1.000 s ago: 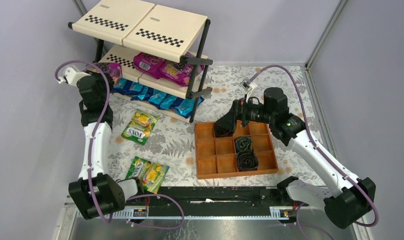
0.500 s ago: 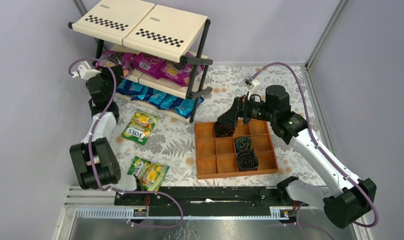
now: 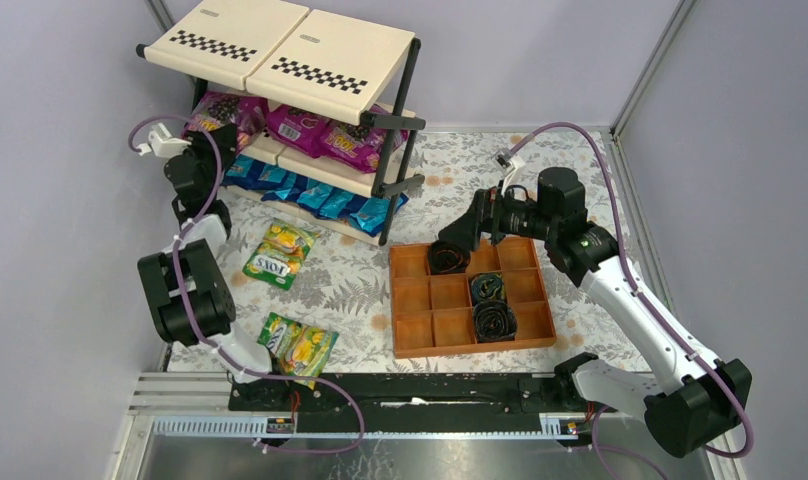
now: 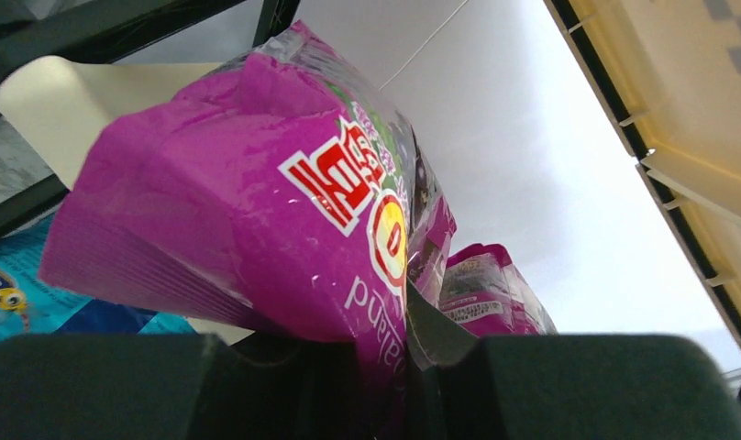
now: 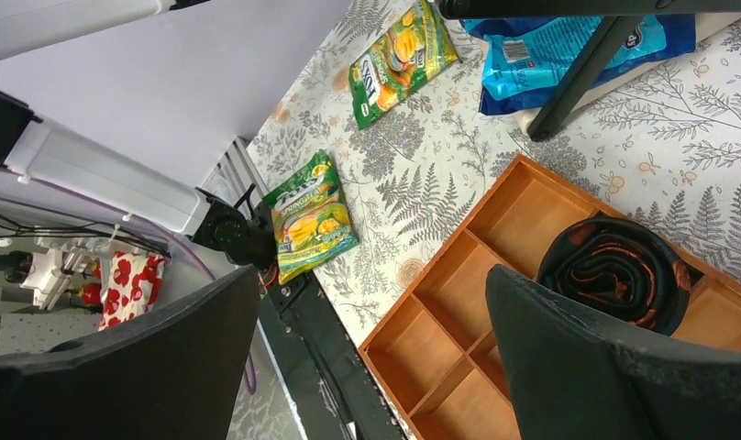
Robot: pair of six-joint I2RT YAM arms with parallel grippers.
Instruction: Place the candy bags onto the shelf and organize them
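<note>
The magenta bag juts past the middle level's front edge, so my left gripper will open, take the bag's near end (image 4: 380, 346) and push it deeper in.
My left gripper (image 3: 206, 142) is shut on a magenta candy bag (image 3: 220, 107) at the left end of the shelf's (image 3: 280, 45) middle tier. In the left wrist view the bag (image 4: 257, 202) is pinched between the fingers of my left gripper (image 4: 413, 385), with another magenta bag (image 4: 491, 289) behind it. More magenta bags (image 3: 325, 130) lie on the middle tier and blue bags (image 3: 320, 197) on the bottom tier. Two green-yellow bags (image 3: 278, 252) (image 3: 297, 345) lie on the table. My right gripper (image 3: 458, 235) is open and empty over the tray.
An orange-brown compartment tray (image 3: 410, 345) at centre right holds three dark coiled rolls (image 3: 447, 258) (image 3: 487, 288) (image 3: 495, 322). In the right wrist view the tray (image 5: 440, 275), a roll (image 5: 619, 270), both green-yellow bags (image 5: 399, 60) (image 5: 312, 215) and a black shelf post (image 5: 578, 73) show.
My left arm has carried the magenta bag from beside the shelf's left side in over the middle tier's left end. My right gripper has drawn back a little from the roll in the tray.
</note>
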